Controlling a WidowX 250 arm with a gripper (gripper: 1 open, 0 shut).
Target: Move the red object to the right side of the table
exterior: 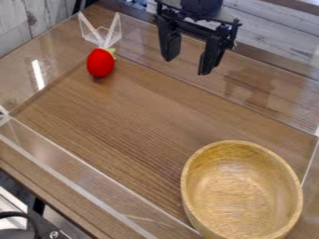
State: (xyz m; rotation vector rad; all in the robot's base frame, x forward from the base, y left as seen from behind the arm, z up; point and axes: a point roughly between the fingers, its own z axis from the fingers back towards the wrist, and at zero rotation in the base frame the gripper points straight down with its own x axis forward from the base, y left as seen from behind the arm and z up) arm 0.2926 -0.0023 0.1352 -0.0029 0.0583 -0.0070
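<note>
My gripper is to head for the red object next and close around its rounded middle [100, 63], just in front of the clear V-shaped thing that looks like acrylic.
The red object [101, 62] is a small toy strawberry resting on the brown wood-grain table [137, 121] near the far left. My black gripper [187, 54] hangs above the table's far middle, to the right of the toy and apart from it. Its two fingers point down and stand wide apart with nothing between them.
A round light wooden bowl [242, 191] sits at the near right corner. Low clear acrylic walls [88, 177] edge the table. A clear V-shaped acrylic piece [100, 31] stands just behind the toy.
</note>
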